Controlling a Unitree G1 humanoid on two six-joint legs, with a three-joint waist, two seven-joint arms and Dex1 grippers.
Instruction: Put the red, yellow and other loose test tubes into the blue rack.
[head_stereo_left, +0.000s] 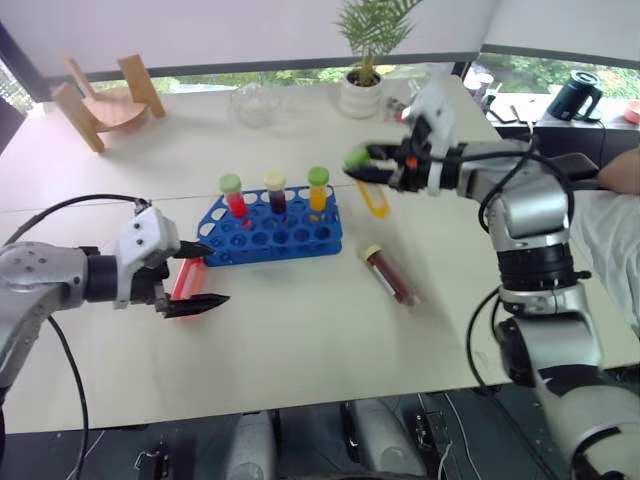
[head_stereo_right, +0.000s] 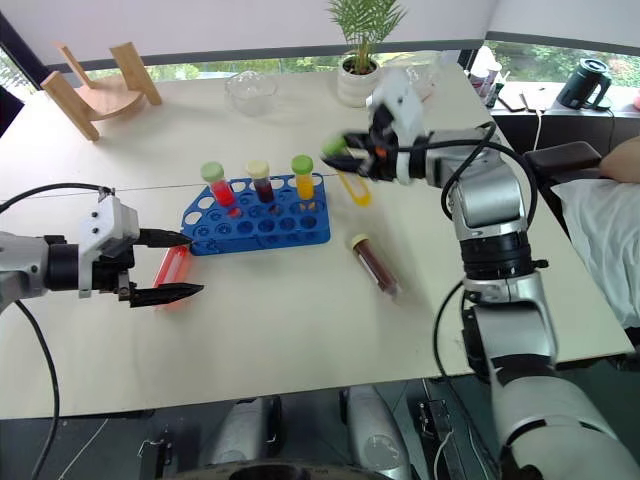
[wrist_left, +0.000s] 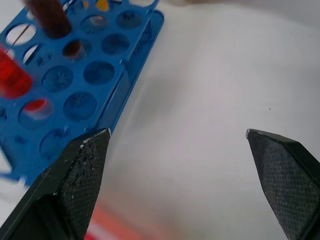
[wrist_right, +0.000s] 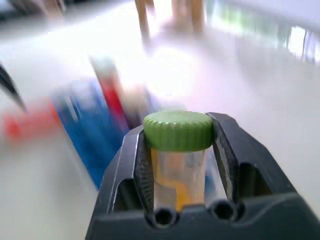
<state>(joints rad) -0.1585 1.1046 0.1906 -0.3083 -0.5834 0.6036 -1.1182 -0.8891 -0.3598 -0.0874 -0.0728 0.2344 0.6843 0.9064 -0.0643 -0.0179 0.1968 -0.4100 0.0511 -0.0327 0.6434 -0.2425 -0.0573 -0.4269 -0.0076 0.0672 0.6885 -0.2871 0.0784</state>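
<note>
My right gripper will release the yellow tube it holds, now hanging tilted above the table, in the blue rack's front corner hole (head_stereo_left: 322, 236), the one nearest to the dark red tube that is lying down.
The blue rack (head_stereo_left: 300, 238) stands mid-table and holds three upright tubes: a red one (head_stereo_left: 235, 200), a dark red one (head_stereo_left: 276, 195) and a yellow one (head_stereo_left: 318, 190). My right gripper (head_stereo_left: 365, 165) is lifted above the table just right of the rack. It is shut on a yellow tube (head_stereo_left: 372, 198) just below its green cap (wrist_right: 178, 131), and the tube hangs down tilted. A dark red tube with a cream cap (head_stereo_left: 388, 275) lies on the table right of the rack. My left gripper (head_stereo_left: 205, 275) is open, left of the rack, with a loose red tube (head_stereo_left: 183, 278) lying on the table below its fingers (wrist_left: 80, 170).
A wooden stand (head_stereo_left: 105, 100) sits at the far left. A glass jar (head_stereo_left: 252, 103) and a potted plant (head_stereo_left: 365, 85) stand at the back. A black kettle (head_stereo_left: 575, 97) stands on a side surface at the far right, where a person's arm (head_stereo_left: 620, 170) also shows.
</note>
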